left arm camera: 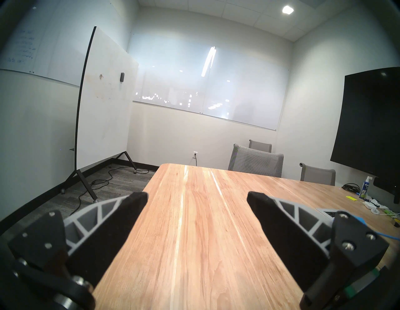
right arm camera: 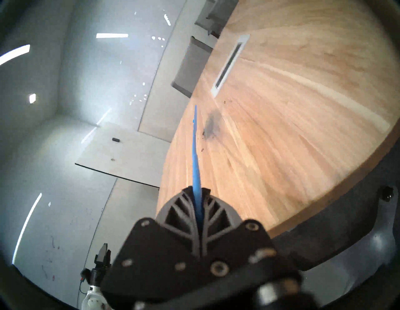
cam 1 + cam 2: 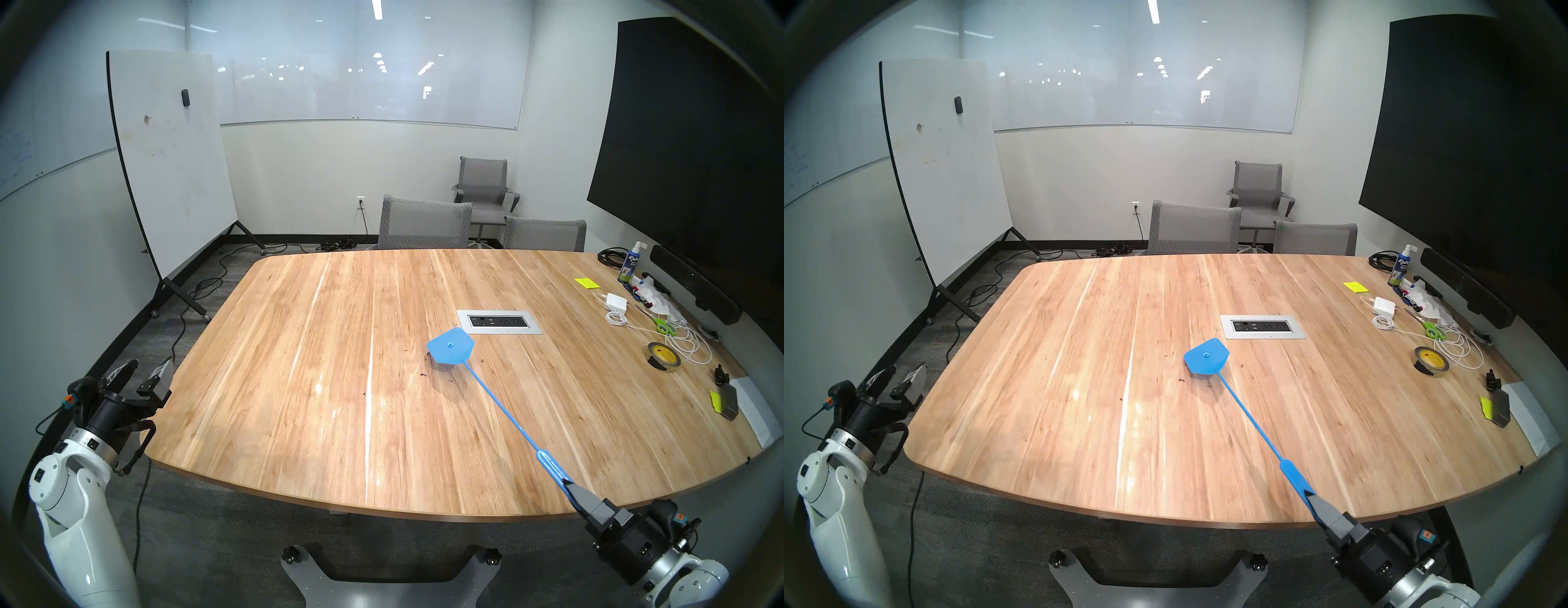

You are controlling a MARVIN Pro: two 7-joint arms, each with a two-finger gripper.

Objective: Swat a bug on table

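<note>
The robot's right gripper needs to release the blue fly swatter between the silver outlet panel and the table's near edge [image 3: 545,397] [image 2: 293,105]. The swatter now reaches out over the wood.
My right gripper [image 3: 568,484] is shut on the handle of a blue fly swatter [image 3: 449,346], at the near right edge of the table [image 3: 297,382]. The swatter's long shaft reaches out over the wood. Its head hangs just near-left of the silver outlet panel [image 3: 499,322]. In the right wrist view the swatter [image 2: 195,151] is edge-on, a little above its grey shadow. The bug [image 3: 423,374] shows as several tiny dark specks scattered around the head; one lies just near-left of it. My left gripper [image 3: 148,367] is open and empty at the table's left edge.
The table's right end is cluttered: a tape roll [image 3: 662,358], green scissors [image 3: 664,326], a white charger with cable [image 3: 616,302], a spray bottle [image 3: 631,265], yellow notes [image 3: 586,282] and a black knob [image 3: 720,373]. Grey chairs [image 3: 424,225] stand behind; a whiteboard [image 3: 169,161] stands at the left.
</note>
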